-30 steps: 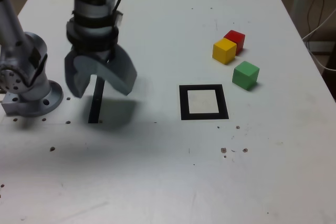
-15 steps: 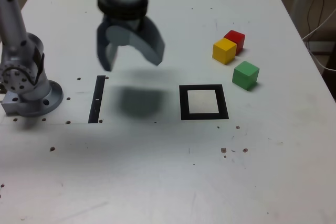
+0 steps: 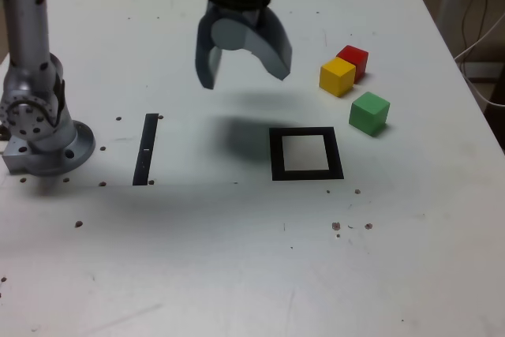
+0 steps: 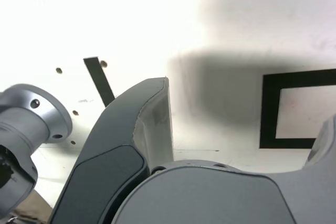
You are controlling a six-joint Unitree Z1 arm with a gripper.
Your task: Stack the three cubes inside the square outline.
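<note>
Next, I need to close on the red cube's sides (image 3: 355, 61), behind the yellow cube.
Three cubes sit on the white table at the exterior view's right. The red cube (image 3: 353, 60) is farthest back, the yellow cube (image 3: 337, 76) touches its front left, and the green cube (image 3: 369, 112) stands apart, nearer. The square outline (image 3: 306, 153), black with a white centre, lies in front of them and holds nothing; part of the square outline (image 4: 270, 109) shows in the wrist view. My gripper (image 3: 243, 69) hangs open and empty above the table, left of the cubes and behind the outline. One dark finger (image 4: 147, 114) shows in the wrist view.
A narrow black strip (image 3: 147, 147) lies on the table at the exterior view's left, beside the arm's grey base (image 3: 39, 128). Small dark specks dot the table. Cables (image 3: 481, 29) hang beyond the table's right edge.
The open gripper has risen from over the black strip and swung toward the exterior view's right, nearer the cubes. The cubes and the outline have stayed put.
</note>
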